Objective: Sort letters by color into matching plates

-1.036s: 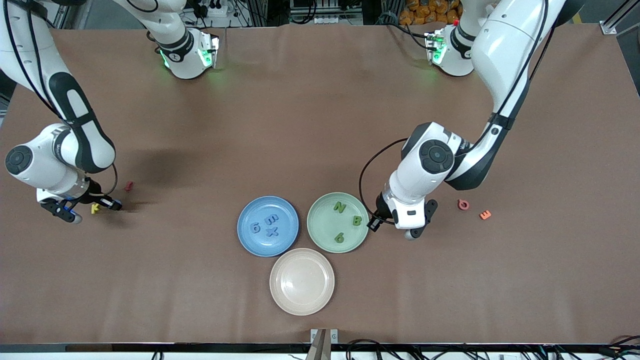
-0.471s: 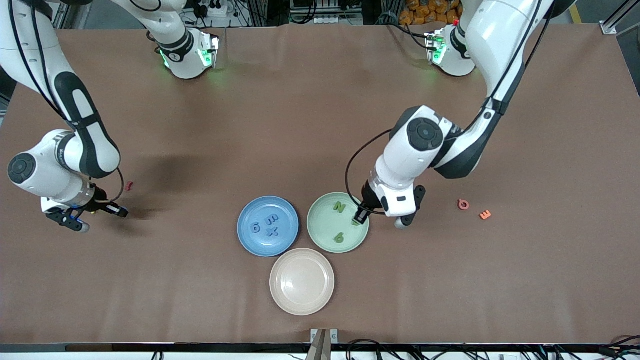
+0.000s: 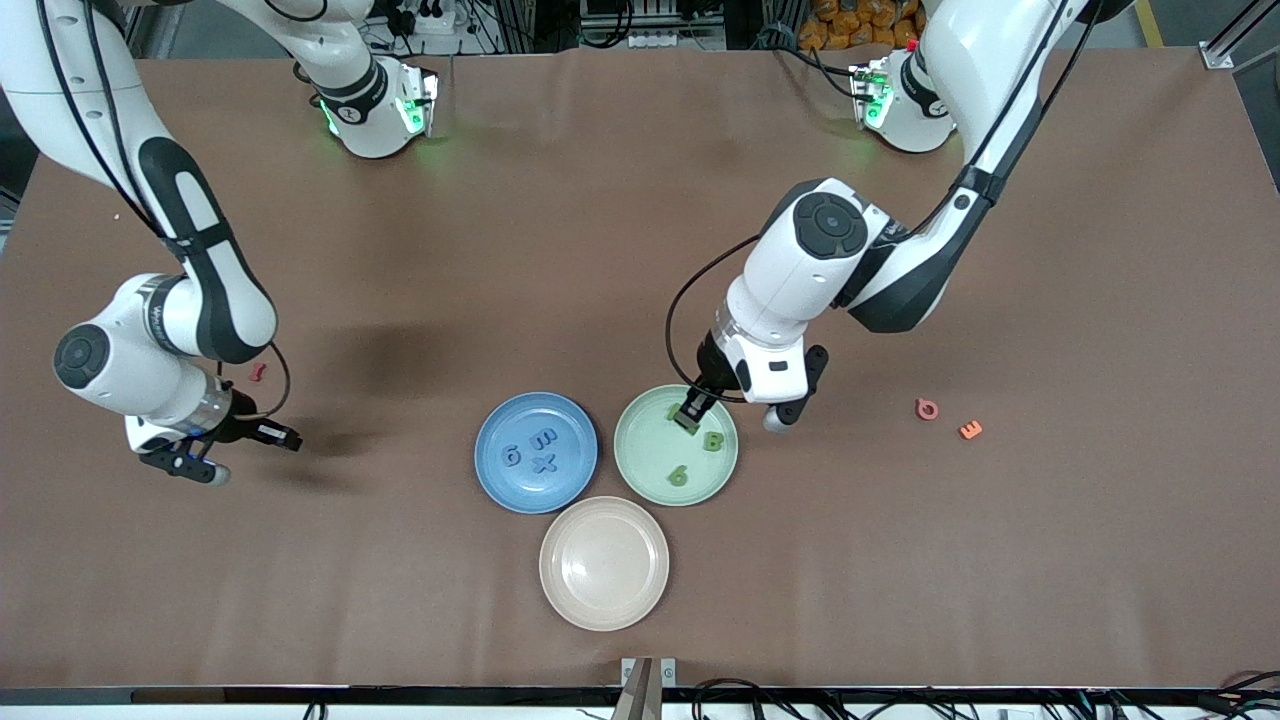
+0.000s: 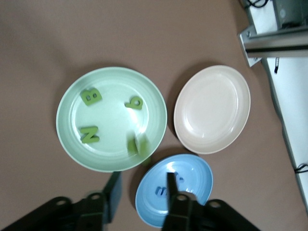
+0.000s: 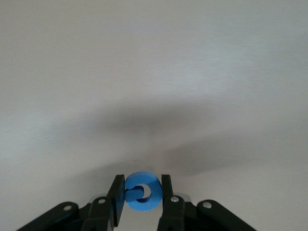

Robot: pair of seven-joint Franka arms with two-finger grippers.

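My right gripper is going to release the blue letter in the blue plate's near half [image 3: 530,425], just short of the blue letters that are there.
The pale green plate [image 3: 648,445] holds green letters B [image 3: 713,441] and 6 [image 3: 679,476]. My left gripper [image 3: 689,417] hangs over this plate, open and empty. In the left wrist view [image 4: 142,179] a blurred green letter [image 4: 136,144] shows in the plate [image 4: 113,120] by its fingers, with N [image 4: 90,134] beside it. The blue plate [image 3: 578,462] holds three blue letters [image 3: 543,463]. My right gripper [image 3: 190,462] is up over the table toward the right arm's end, shut on a blue letter [image 5: 139,202].
A beige plate [image 3: 604,563] sits nearer the front camera, touching both plates. A dark red letter [image 3: 257,372] lies by the right arm. A pink letter [image 3: 927,408] and an orange letter [image 3: 970,430] lie toward the left arm's end.
My left gripper moved from beside the green plate to over it and let go of a green letter. My right gripper moved toward the plates with the blue letter.
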